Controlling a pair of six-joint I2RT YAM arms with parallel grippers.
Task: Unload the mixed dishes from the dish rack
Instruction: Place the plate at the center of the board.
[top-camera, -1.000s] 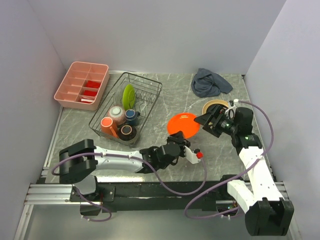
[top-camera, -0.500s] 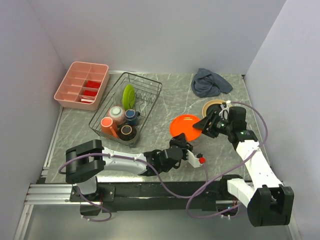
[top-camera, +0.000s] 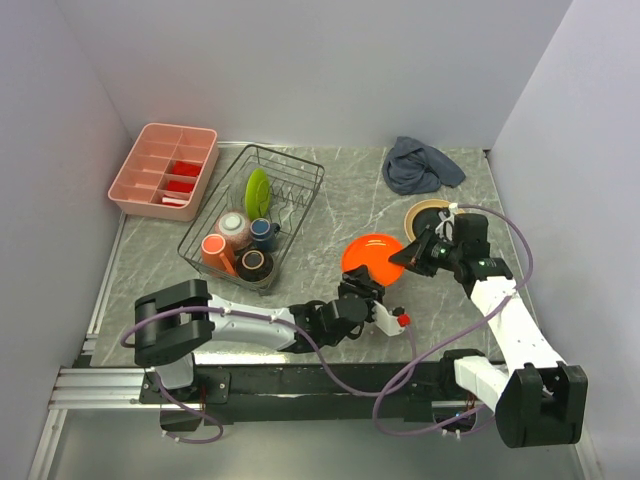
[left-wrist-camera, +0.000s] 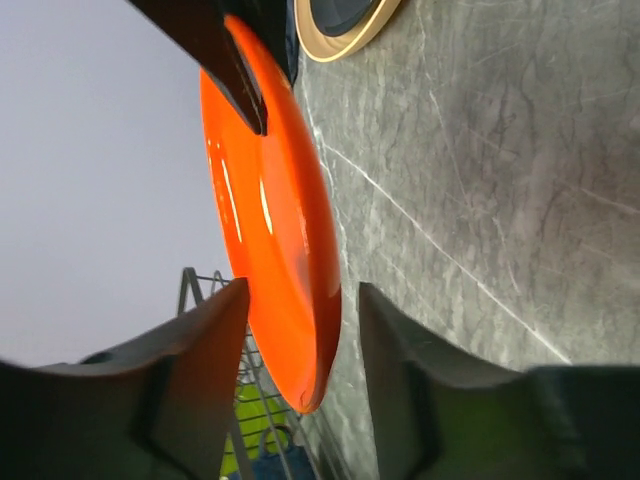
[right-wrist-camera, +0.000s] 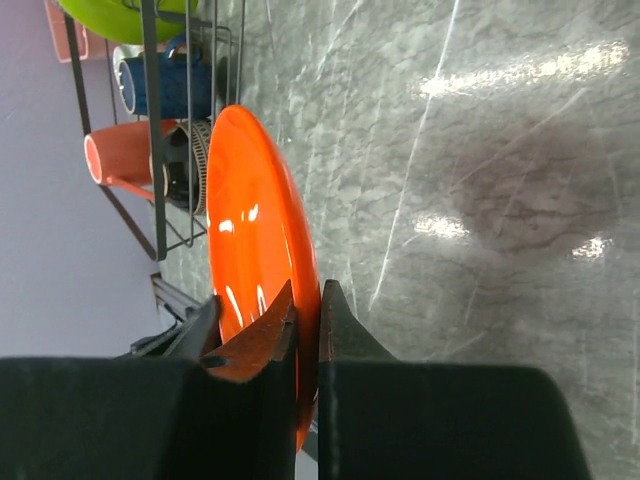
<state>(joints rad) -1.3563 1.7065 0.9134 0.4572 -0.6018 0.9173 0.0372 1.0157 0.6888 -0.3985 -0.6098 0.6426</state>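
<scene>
The orange plate will go down on the black plate inside the tan plate (top-camera: 441, 231) near the grey cloth, set there by my right gripper. The orange plate now stands tilted above the table.
An orange plate (top-camera: 372, 255) stands tilted on edge above the table, right of the dish rack (top-camera: 300, 190). My right gripper (top-camera: 408, 255) is shut on its far rim; the right wrist view shows both fingers pinching the plate (right-wrist-camera: 250, 250) at the gripper (right-wrist-camera: 305, 295). My left gripper (top-camera: 368, 292) is at the near rim, open, its fingers either side of the plate (left-wrist-camera: 275, 230) with a gap showing at the gripper (left-wrist-camera: 303, 300). The rack holds a lime green plate (top-camera: 257, 192), an orange mug (top-camera: 216, 250), a blue cup (top-camera: 264, 233), a dark brown bowl (top-camera: 254, 265) and a pinkish bowl (top-camera: 233, 228).
A pink compartment tray (top-camera: 165, 170) sits at the back left beside the rack. A grey cloth (top-camera: 420, 165) lies at the back right, with a tan dish holding a black plate (top-camera: 425, 213) just behind my right gripper. White walls close in three sides.
My right gripper has closed onto the orange plate's rim. My left gripper's jaws have parted from the plate. The plate has shifted slightly to the right.
</scene>
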